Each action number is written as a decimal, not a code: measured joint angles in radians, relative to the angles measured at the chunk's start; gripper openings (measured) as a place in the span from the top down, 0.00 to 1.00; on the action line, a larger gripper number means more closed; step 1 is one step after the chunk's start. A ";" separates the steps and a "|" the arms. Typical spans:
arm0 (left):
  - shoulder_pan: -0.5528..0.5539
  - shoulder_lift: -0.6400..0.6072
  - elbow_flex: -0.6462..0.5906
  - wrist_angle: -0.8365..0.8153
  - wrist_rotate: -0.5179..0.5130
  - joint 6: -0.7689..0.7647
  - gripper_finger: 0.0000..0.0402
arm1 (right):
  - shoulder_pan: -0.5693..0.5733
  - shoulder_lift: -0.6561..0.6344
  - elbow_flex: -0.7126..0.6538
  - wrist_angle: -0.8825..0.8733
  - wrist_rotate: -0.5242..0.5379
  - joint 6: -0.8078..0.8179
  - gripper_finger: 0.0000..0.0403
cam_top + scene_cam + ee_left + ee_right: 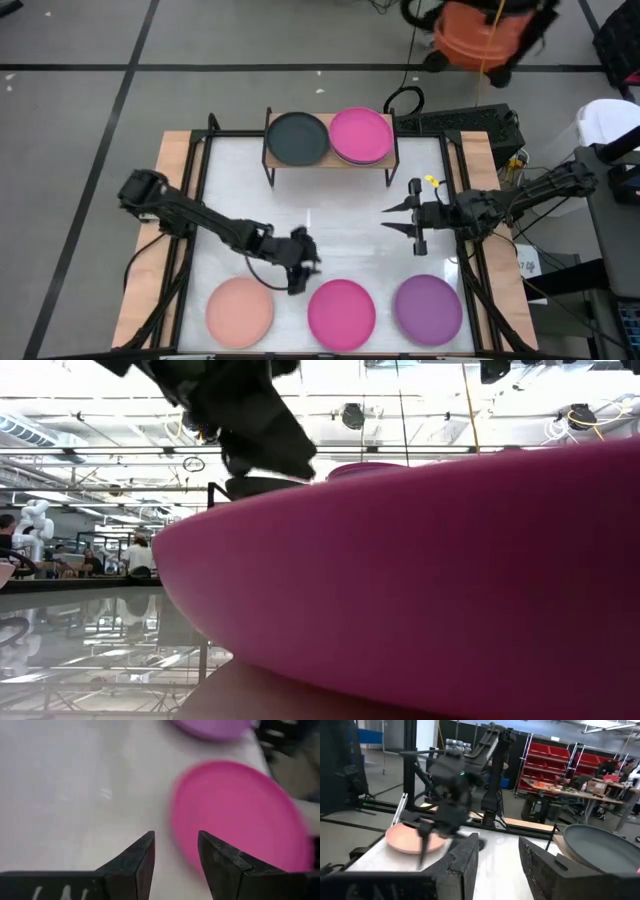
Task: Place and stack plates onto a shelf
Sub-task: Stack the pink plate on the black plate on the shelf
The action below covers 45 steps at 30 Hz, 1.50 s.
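Observation:
My left gripper should move to the near magenta plate next and then close on the plate's rim (322, 288) (184, 854), on the side that faces the shelf.
The shelf (330, 160) stands at the table's far middle. On it lie a black plate (297, 138) and, to its right, a magenta plate (360, 135) on top of at least one other. A peach plate (240, 310), a magenta plate (341, 314) and a purple plate (428, 308) lie flat along the near edge. My left gripper (303, 268) is open and empty above the table, just left of the near magenta plate (240, 815). My right gripper (386, 219) is open and empty at mid-table right, pointing left.
The white table top (330, 230) has wooden side edges (175, 180). The shelf's black legs (270, 175) stand on the far part of the table. An orange vacuum (480, 35) stands on the floor beyond the table. People sit in the room behind (135, 555).

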 joint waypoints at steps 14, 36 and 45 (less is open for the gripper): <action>-0.025 0.212 0.112 -0.085 0.124 -0.089 0.62 | 0.000 0.013 -0.002 -0.002 -0.003 0.011 0.69; -0.030 0.251 0.122 -0.078 0.128 -0.138 0.66 | 0.000 0.013 -0.002 -0.009 -0.003 0.010 0.69; -0.025 0.261 0.122 -0.074 0.128 -0.122 0.93 | 0.000 0.013 -0.002 -0.009 0.001 0.011 0.69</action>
